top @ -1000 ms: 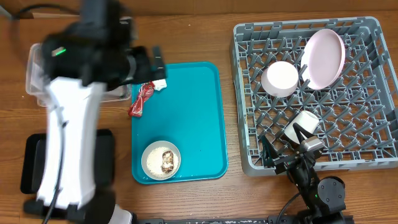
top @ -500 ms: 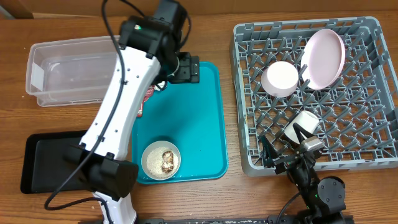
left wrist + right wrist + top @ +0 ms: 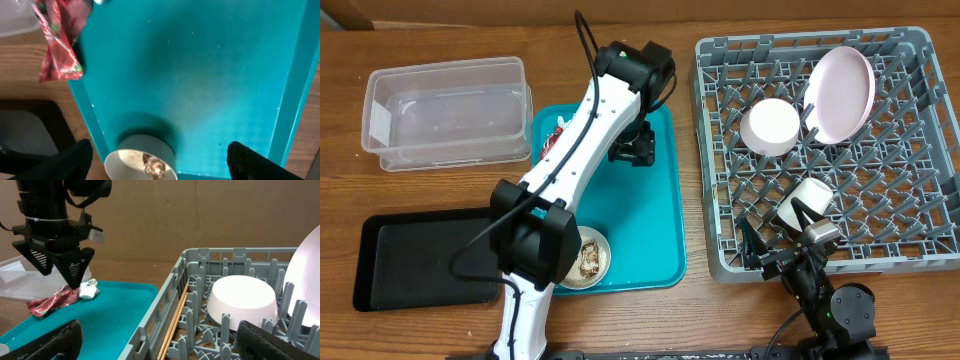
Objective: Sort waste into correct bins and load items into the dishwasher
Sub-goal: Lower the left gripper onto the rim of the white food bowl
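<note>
The robot's left gripper should next grab the rim [image 3: 608, 250] [image 3: 173, 169] facing the grey dish rack on the white bowl that holds the brown food scrap.
My left gripper [image 3: 635, 150] is open and empty, hovering above the far part of the teal tray [image 3: 655, 220]. In the left wrist view its fingers [image 3: 160, 152] frame a white bowl [image 3: 142, 162] holding a brown food scrap. This bowl [image 3: 592, 258] stands at the tray's near edge, partly hidden by the arm. A red wrapper [image 3: 57, 45] lies at the tray's far left corner, beside a crumpled white tissue [image 3: 89, 289]. My right gripper [image 3: 782, 242] is open and empty at the grey dish rack's [image 3: 720, 265] near edge, and its fingers show in the right wrist view [image 3: 160, 342].
The rack holds a pink plate [image 3: 840, 92], a white bowl [image 3: 770, 125], a white cup [image 3: 805, 198] and two chopsticks [image 3: 175, 320]. A clear plastic bin [image 3: 445, 110] stands at the far left. A black tray [image 3: 420, 260] lies at the near left.
My left arm has swung right, from beside the clear bin to over the teal tray, and the gripper has come down toward the tray's middle. The right arm has not moved.
</note>
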`<move>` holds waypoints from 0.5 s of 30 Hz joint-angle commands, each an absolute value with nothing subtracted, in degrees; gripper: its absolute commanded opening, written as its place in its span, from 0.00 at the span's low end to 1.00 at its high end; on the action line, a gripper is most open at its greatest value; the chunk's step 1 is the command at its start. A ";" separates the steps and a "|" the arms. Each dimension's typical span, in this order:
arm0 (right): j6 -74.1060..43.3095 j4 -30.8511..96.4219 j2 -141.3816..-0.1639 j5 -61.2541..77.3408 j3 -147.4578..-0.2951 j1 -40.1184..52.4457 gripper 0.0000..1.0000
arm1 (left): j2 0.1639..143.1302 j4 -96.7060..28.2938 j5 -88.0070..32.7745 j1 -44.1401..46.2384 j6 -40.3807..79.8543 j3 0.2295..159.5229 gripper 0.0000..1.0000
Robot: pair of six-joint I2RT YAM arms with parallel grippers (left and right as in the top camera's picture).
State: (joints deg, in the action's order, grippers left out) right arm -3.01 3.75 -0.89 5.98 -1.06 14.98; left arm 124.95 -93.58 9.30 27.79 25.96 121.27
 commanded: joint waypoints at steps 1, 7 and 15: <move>-3.38 3.57 -0.16 6.09 -0.47 14.61 1.00 | 124.64 -95.15 4.40 26.92 23.33 121.01 0.87; -3.38 3.57 -0.16 6.09 -0.47 14.61 1.00 | 124.60 -96.84 6.61 26.70 24.43 119.96 0.87; -3.38 3.57 -0.16 6.09 -0.47 14.61 1.00 | 124.38 -95.59 5.13 24.53 24.86 111.22 0.87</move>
